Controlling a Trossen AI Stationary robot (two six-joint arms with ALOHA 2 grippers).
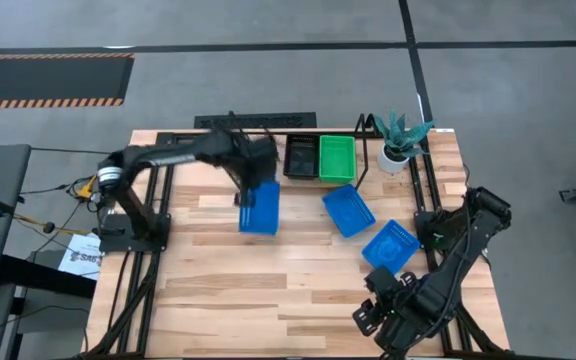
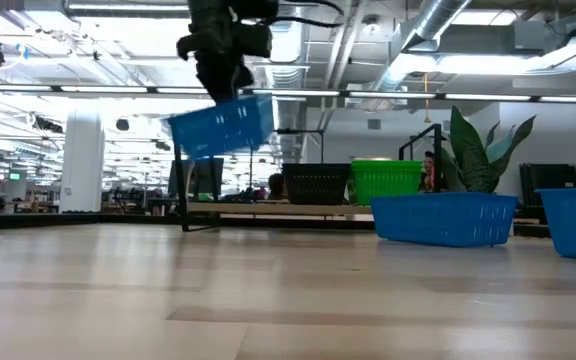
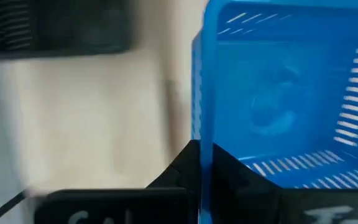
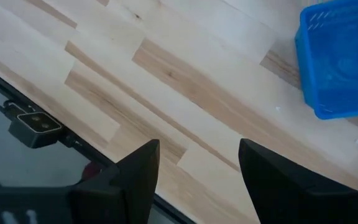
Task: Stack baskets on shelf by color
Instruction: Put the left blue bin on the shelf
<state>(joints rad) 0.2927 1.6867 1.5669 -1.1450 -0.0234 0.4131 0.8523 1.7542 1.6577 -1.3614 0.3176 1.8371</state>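
Observation:
My left gripper will set the blue basket down on the shelf board's empty end (image 1: 262,157) (image 3: 64,124) next to the black basket.
My left gripper (image 1: 251,178) is shut on a blue basket (image 1: 259,208), which hangs in the air in front of the shelf (image 1: 360,152) in the low view (image 2: 223,125). A black basket (image 1: 301,157) and a green basket (image 1: 336,158) sit side by side on the shelf board. Two more blue baskets (image 1: 348,210) (image 1: 389,245) rest on their bottoms on the table. My right gripper (image 4: 197,171) is open above the table's near right edge and holds nothing; one blue basket (image 4: 340,59) shows ahead of it. My left gripper holds the blue basket by its far end wall (image 3: 197,124), one finger (image 3: 179,171) outside the wall and one inside. The fingers come from above, pointing down. The basket is lifted clear of the table and hangs slightly tilted below the fingers (image 2: 218,75).
A plant in a white pot (image 1: 398,140) stands at the shelf's right end. Black frame rails run along the table's left (image 1: 133,270) and right sides. Bare wood lies in the table's middle and near left.

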